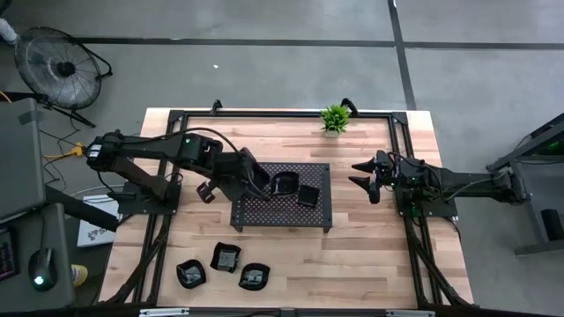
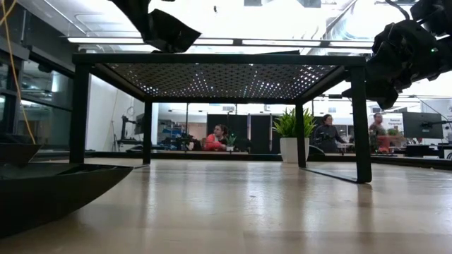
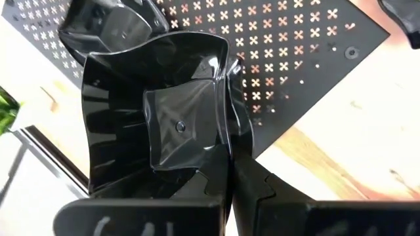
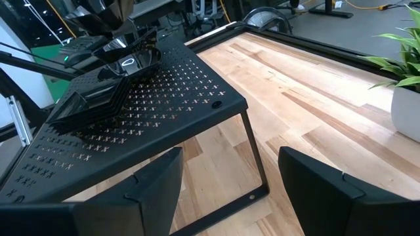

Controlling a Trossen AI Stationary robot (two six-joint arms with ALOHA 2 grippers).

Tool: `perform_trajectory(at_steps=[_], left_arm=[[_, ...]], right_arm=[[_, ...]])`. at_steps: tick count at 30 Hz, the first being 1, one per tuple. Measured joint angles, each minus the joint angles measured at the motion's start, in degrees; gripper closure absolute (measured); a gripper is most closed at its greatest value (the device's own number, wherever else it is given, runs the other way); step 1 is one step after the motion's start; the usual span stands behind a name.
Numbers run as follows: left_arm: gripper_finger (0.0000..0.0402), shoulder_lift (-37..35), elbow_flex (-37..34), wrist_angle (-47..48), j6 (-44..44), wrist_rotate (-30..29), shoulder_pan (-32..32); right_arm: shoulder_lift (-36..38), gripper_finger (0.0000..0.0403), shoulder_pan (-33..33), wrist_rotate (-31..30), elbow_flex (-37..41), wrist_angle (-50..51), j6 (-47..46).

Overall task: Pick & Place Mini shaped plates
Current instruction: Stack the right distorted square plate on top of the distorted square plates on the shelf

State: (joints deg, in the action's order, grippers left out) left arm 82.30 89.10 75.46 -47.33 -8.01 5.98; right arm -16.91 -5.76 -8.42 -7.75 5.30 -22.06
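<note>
The robot's left gripper should put the wavy plate down on the perforated tray's end [image 1: 255,180] [image 3: 189,110] closest to the left arm. The plate is now held over that tray.
A glossy black wavy-rimmed mini plate [image 3: 177,124] is in my left gripper [image 3: 226,187], over the large perforated tray [image 1: 264,211]; the high view shows this plate [image 1: 284,182] too. A stack of square mini plates [image 1: 307,195] lies flat on the tray beside it, and the right wrist view shows it as well [image 4: 85,105]. Three more mini plates [image 1: 227,258] rest on the table near its near edge. My right gripper [image 4: 230,190] hangs open to the right of the tray, touching nothing. My left gripper pinches the wavy plate's rim [image 3: 223,157] on the side toward the arm, one finger [image 3: 197,183] inside the dish and the other finger [image 3: 256,187] outside. The fingers come slanting down from the table's left. Whether the plate's base rests on the tray I cannot tell.
The tray stands on thin legs [image 2: 360,127] with open room beneath it. A small green plant [image 1: 335,117] sits at the table's far edge. A black frame [image 1: 401,141] runs around the table top. People [image 2: 215,140] sit in the room beyond the table.
</note>
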Motion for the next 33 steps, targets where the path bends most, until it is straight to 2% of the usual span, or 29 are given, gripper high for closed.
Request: perform_trajectory(at_steps=[13,23,29,33], left_arm=[[0.0401,-1.06,-0.44,-1.49,1.48,-0.19,0.0],[0.0401,-8.23,-10.52,-10.45,1.11,-0.61,0.02],[0.0401,-9.18,-13.43,-13.53,1.11,-0.23,0.02],[0.0401,-9.18,-15.12,-16.4,1.13,2.04,0.02]], right_arm=[[-0.01,0.0157,0.0,0.0,0.0,-0.01,0.0],[0.0,0.0157,0.0,0.0,0.0,0.0,0.0],[-0.02,0.0157,0.0,0.02,0.0,-0.01,0.0],[-0.02,0.0157,0.01,0.02,0.0,0.0,0.0]])
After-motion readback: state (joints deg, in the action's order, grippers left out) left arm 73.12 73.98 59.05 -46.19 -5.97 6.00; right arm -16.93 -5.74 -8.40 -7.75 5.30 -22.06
